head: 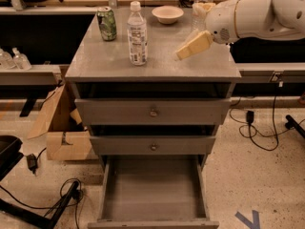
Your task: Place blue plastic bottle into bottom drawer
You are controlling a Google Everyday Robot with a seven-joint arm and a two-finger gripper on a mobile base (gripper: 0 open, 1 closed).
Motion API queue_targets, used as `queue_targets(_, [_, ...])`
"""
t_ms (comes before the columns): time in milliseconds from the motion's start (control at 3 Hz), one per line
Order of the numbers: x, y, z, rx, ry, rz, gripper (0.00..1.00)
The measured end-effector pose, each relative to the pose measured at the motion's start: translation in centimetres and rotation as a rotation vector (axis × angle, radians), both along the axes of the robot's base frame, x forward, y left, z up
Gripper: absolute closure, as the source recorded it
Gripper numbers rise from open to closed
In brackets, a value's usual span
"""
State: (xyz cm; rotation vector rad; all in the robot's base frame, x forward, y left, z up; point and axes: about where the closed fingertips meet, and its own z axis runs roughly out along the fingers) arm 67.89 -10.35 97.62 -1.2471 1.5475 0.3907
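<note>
The robot's gripper will next move to the plastic bottle and close around the top of its label (pixel 137 32), well below the white cap.
The blue plastic bottle (pixel 137 34), clear with a white cap and a wide white-bluish label, stands upright on the grey cabinet top (pixel 109 61), left of centre. My gripper (pixel 189 47) hangs over the right part of the cabinet top, pointing down-left, about a hand's width right of the bottle and not touching it. It holds nothing that I can see. The bottom drawer (pixel 152 194), a deep grey tray, is pulled out and empty at the cabinet's foot.
A green can (pixel 106 24) stands at the back left of the top. A pale bowl (pixel 167 14) sits at the back centre, and a taller clear water bottle (pixel 202 3) stands behind my arm. The two upper drawers (pixel 152 112) are closed. A cardboard box (pixel 62 128) and cables lie on the floor to the left.
</note>
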Motion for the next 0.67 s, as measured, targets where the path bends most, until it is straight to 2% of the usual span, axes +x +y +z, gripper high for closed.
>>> queue_targets(333, [4.3,3.7,-0.3,0.122,-0.021,0.038,0.00])
queue_targets(667, [8.9,7.3,-1.5,0.252,-0.005,0.066,0.00])
